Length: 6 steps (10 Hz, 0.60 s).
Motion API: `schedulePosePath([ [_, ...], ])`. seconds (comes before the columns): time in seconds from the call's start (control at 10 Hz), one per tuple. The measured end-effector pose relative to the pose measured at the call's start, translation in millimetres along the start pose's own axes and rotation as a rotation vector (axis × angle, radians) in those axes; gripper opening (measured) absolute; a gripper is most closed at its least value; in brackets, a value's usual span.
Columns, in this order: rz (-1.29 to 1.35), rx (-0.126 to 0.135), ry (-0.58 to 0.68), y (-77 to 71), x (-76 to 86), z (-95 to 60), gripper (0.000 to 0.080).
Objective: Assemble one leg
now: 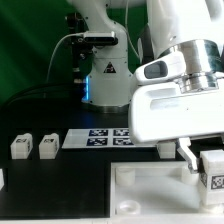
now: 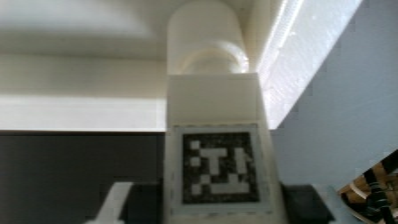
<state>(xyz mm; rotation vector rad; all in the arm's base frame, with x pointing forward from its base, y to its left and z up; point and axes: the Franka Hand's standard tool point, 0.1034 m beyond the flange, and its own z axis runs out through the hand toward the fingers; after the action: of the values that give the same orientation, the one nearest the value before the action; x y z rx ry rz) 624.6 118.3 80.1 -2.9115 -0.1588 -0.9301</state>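
The robot's gripper slants against the leg standing at the white piece's corner, so it should open, straighten up and take the leg's top [image 1: 213, 156] from above.
My gripper [image 1: 206, 160] is at the exterior view's right, low over the large white square tray-like piece [image 1: 150, 196]. It is shut on a leg [image 1: 213, 174], a chunky white block with a black-and-white tag. In the wrist view the leg [image 2: 217, 120] fills the middle, tag facing the camera, held between the fingers [image 2: 128, 203] of the gripper [image 2: 217, 208]. Its rounded far end points toward the white piece [image 2: 80, 95]. Two more legs [image 1: 21, 146] [image 1: 47, 147] lie on the dark table at the exterior view's left.
The marker board [image 1: 98, 137] lies flat behind the tray-like piece. Part of another white block [image 1: 2, 178] shows at the exterior view's left edge. A white robot base with a blue light [image 1: 100, 75] and cables stands at the back.
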Motion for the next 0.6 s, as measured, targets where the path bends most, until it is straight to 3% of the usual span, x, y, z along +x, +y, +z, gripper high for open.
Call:
schedulePosePath([
  [0.1, 0.0, 0.001, -0.011, -0.1, -2.4, 1.0, 0.0301],
  [0.2, -0.001, 0.001, -0.011, -0.1, -2.4, 1.0, 0.0479],
  [0.3, -0.001, 0.001, -0.011, -0.1, -2.5, 1.1, 0.0479],
  [0.4, -0.001, 0.001, -0.011, -0.1, -2.8, 1.2, 0.061],
  [0.6, -0.003, 0.001, -0.012, 0.0, -3.0, 1.4, 0.0647],
])
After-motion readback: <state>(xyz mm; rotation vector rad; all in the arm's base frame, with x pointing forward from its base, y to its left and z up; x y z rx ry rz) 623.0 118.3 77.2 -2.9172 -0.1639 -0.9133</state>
